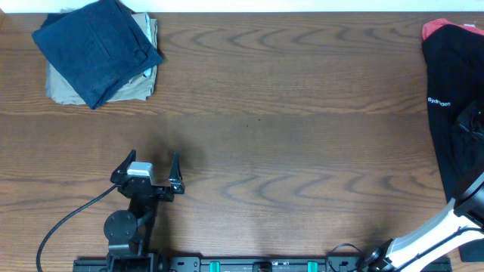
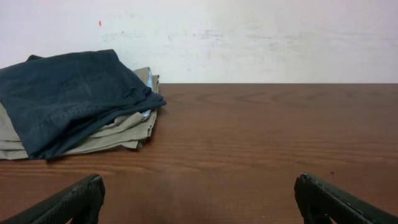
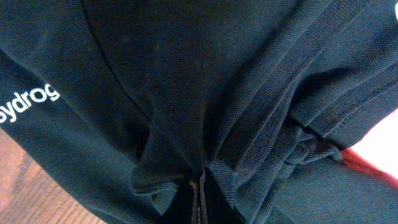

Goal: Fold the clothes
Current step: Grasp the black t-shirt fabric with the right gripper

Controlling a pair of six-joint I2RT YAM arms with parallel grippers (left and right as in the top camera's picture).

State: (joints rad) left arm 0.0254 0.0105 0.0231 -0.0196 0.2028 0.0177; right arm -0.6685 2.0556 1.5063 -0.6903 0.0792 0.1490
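My right gripper holds just a little of the black T-shirt's fold, so it should open and grab a thicker bunch (image 3: 181, 138) before dragging the T-shirt inward.
The black T-shirt (image 1: 451, 91) with white lettering lies bunched at the table's right edge. It fills the right wrist view (image 3: 186, 81), gathered in folds. My right gripper (image 3: 200, 182) is shut on a pinch of the black fabric; in the overhead view only its white arm (image 1: 446, 227) shows, the jaws lost against the shirt. My left gripper (image 1: 154, 168) is open and empty over bare wood at the front left; its fingertips show at the lower corners of the left wrist view (image 2: 198, 199).
A navy blue folded garment (image 1: 97, 47) lies on a beige folded garment (image 1: 64, 85) at the far left corner; the stack also shows in the left wrist view (image 2: 68, 99). A red garment (image 1: 435, 29) peeks out behind the shirt at the far right.
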